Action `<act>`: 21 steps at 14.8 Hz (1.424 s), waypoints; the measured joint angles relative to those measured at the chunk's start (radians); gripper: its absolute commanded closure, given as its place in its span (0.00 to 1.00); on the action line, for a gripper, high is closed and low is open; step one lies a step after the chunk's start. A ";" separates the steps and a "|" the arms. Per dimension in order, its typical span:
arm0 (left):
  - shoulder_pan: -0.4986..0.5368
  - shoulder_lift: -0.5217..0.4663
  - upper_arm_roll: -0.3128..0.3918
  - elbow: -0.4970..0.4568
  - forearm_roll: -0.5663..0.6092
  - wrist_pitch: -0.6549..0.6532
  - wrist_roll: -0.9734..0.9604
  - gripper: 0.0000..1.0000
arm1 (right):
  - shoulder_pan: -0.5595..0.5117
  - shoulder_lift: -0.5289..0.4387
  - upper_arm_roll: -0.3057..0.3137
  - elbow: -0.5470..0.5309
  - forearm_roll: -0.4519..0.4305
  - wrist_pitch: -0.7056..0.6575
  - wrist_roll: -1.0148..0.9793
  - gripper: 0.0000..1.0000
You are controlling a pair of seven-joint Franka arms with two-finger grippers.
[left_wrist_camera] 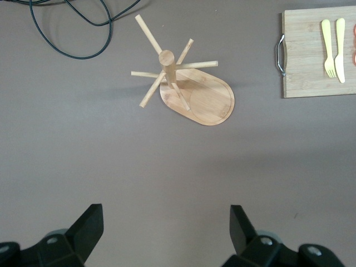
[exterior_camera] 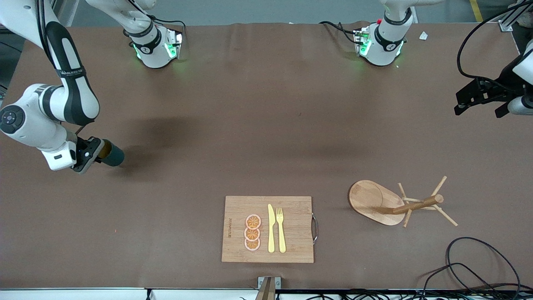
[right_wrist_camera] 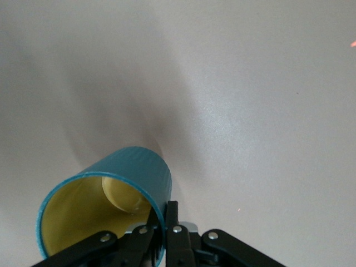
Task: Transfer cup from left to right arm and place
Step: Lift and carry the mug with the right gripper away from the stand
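Note:
I need to use my right gripper to set the cup down on the bare table (exterior_camera: 130,156) by the near end of the cup's shadow.
The dark teal cup (exterior_camera: 111,154) with a tan-yellow inside is held upright in my right gripper (exterior_camera: 96,155), low over the table at the right arm's end. In the right wrist view the cup (right_wrist_camera: 111,200) shows its open mouth, and my right gripper (right_wrist_camera: 164,222) is shut on its rim, one finger inside and one outside. My left gripper (exterior_camera: 479,96) is open and empty, raised over the table's edge at the left arm's end. In the left wrist view its fingers (left_wrist_camera: 89,228) stand wide apart round bare table.
A wooden mug tree (exterior_camera: 416,204) on an oval base stands toward the left arm's end; it also shows in the left wrist view (left_wrist_camera: 178,83). A cutting board (exterior_camera: 291,246) with orange slices, a yellow knife and fork lies near the front edge. Black cables (exterior_camera: 470,266) lie at the corner.

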 measured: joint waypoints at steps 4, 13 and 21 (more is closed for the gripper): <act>0.000 0.000 0.000 0.000 0.000 0.000 0.000 0.00 | 0.001 0.009 0.013 -0.048 -0.001 0.055 -0.098 1.00; 0.000 0.001 0.000 0.000 0.000 0.000 0.000 0.00 | 0.062 0.009 0.030 -0.069 -0.001 0.054 -0.115 1.00; 0.000 0.003 0.000 0.000 0.000 0.000 0.000 0.00 | 0.062 0.009 0.024 -0.069 -0.002 0.050 -0.129 1.00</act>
